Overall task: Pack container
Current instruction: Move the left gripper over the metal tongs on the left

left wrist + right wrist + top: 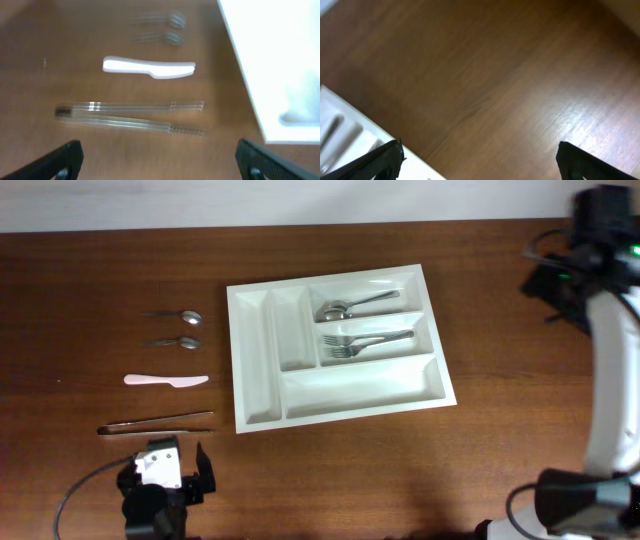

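My left gripper should move next to the metal tongs beside the white knife and close across the middle of the tongs' arms [158,426] [131,115].
The white five-compartment container [262,395] lies at mid-table; its edge shows in the left wrist view [250,75] and its corner in the right wrist view [350,140]. Spoons [350,306] lie in its top long compartment, forks [365,342] in the middle one. Left of it on the table lie two spoons [183,316] [180,341], a white knife [165,380] [150,67] and metal tongs [155,423] [130,117]. My left gripper [185,480] [160,160] is open and empty, just in front of the tongs. My right gripper [565,275] [480,160] is open and empty, over bare table right of the container.
The brown wooden table [400,470] extends around everything. The right arm's white link [610,380] runs along the right side. A cable [75,495] loops beside the left arm's wrist.
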